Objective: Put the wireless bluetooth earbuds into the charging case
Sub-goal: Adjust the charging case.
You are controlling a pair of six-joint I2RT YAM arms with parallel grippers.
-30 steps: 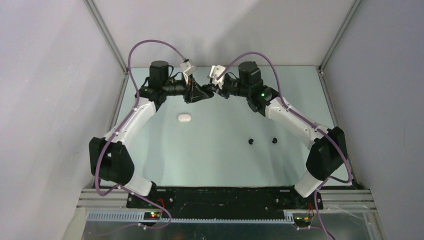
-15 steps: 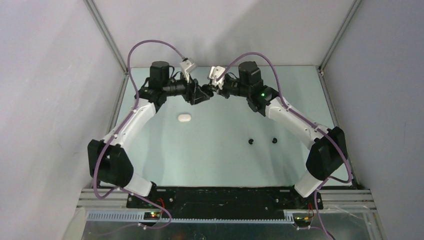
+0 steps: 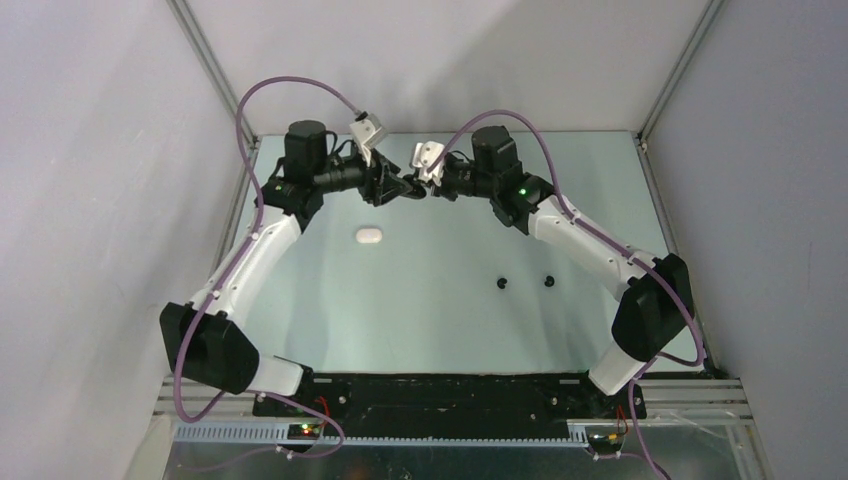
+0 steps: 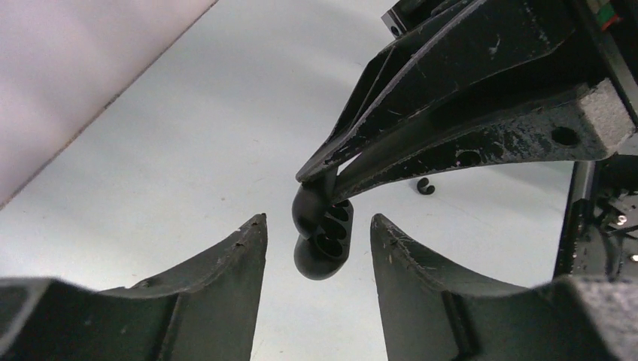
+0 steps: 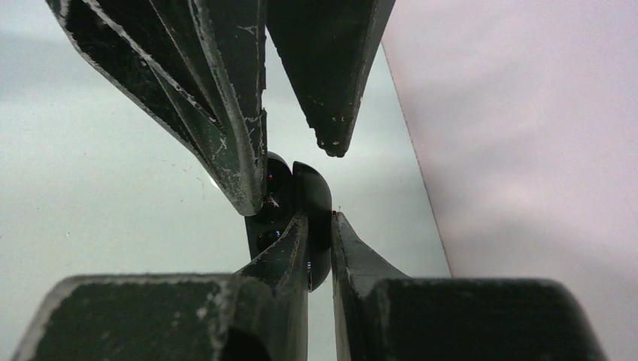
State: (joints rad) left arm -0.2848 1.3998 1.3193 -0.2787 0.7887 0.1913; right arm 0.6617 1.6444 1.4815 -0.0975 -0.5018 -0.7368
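Note:
I can see my right gripper pinching the middle of the lid beside the sockets, so I should hold the lid with my left gripper while my right gripper takes the lid's near end (image 5: 317, 281).
My right gripper (image 5: 320, 219) is shut on the lid of an open black charging case (image 5: 314, 197) and holds it above the table at the back middle. In the left wrist view the case (image 4: 325, 239) shows its empty sockets. My left gripper (image 4: 317, 226) is open, with its fingers on either side of the case, not touching it. In the top view the left gripper (image 3: 404, 187) and the right gripper (image 3: 428, 189) meet tip to tip. Two black earbuds (image 3: 503, 283) (image 3: 549, 279) lie on the table. The white earbuds are out of view.
A closed white pill-shaped case (image 3: 369, 235) lies on the table, left of centre and below the left gripper. One black earbud (image 4: 426, 186) shows behind the right gripper's fingers in the left wrist view. Walls with metal frame posts enclose the table on three sides.
My left arm's elbow has swung a little to the left and front, and its wrist has drawn back a little. The right arm has shifted slightly left, with the black case in it.

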